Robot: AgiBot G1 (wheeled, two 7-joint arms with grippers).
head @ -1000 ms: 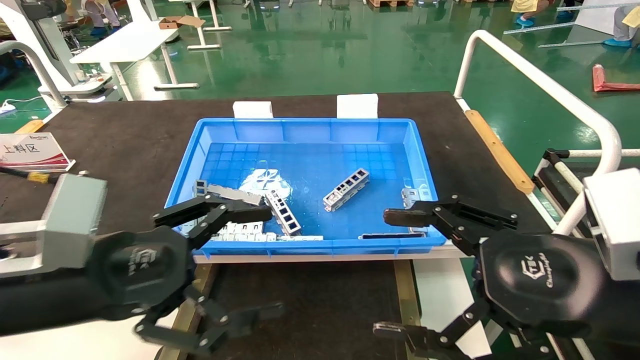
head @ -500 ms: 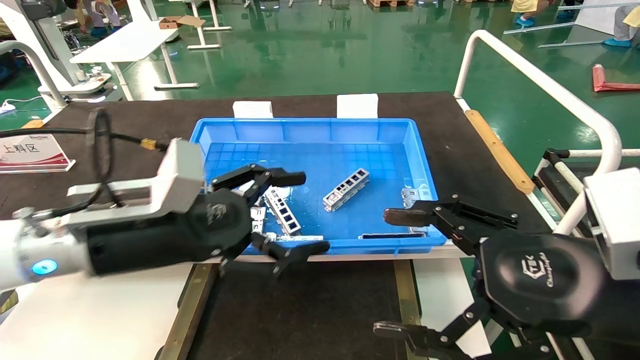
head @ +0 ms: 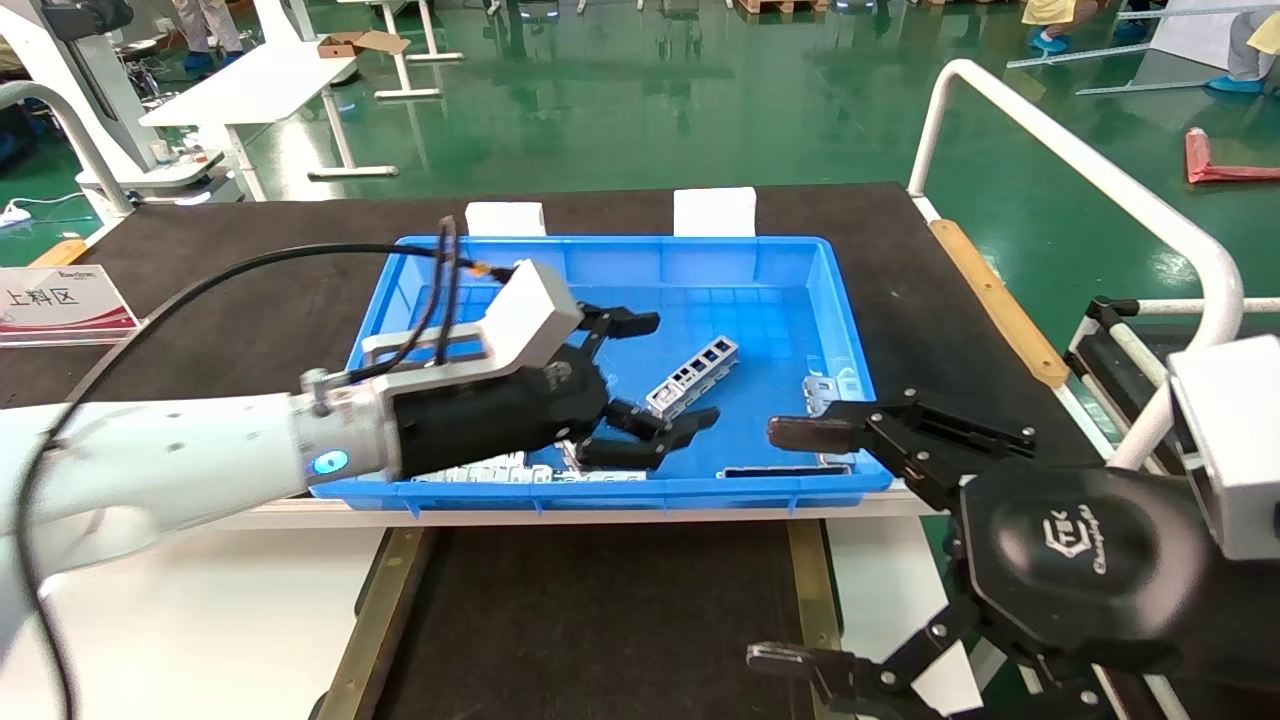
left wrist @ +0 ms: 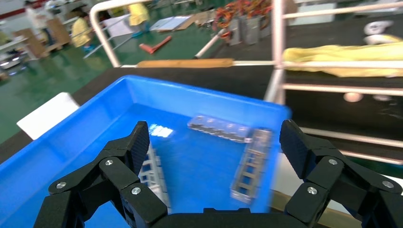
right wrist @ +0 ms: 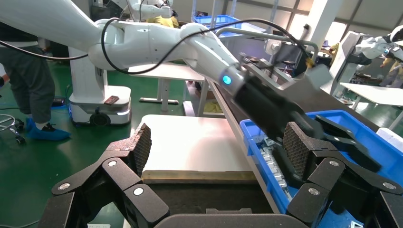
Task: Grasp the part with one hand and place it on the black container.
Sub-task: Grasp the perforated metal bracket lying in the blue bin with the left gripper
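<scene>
The robot's left gripper will close on the near half (head: 675,392) (left wrist: 159,185) of the silvery part that lies diagonally in the blue crate, with its fingers across the part's long sides.
The part (head: 693,377), a silvery ladder-like channel bar, lies diagonally on the floor of the blue crate (head: 850,330). My left gripper (head: 668,370) is open and empty above the crate, its fingers not yet around the part, which lies beyond and below one of them. In the left wrist view the open left gripper (left wrist: 216,142) has a ladder bar (left wrist: 154,173) beside one finger and two more bars farther off (left wrist: 250,164). The black container (head: 600,620) with brass rails (head: 375,610) lies in front of the crate. My right gripper (head: 780,545) hangs open and empty over the container's right side and also shows in the right wrist view (right wrist: 219,145).
More metal pieces lie in the crate: flat plates (head: 480,468) at the front left, one piece (head: 822,390) by the right wall, a dark strip (head: 780,470) along the front wall. A white guard rail (head: 1050,130) stands at the right. A sign (head: 60,300) sits far left.
My left arm has swung from the front left down and rightward over the crate, ending open above it, short of the part. The right arm and the parts have not moved.
</scene>
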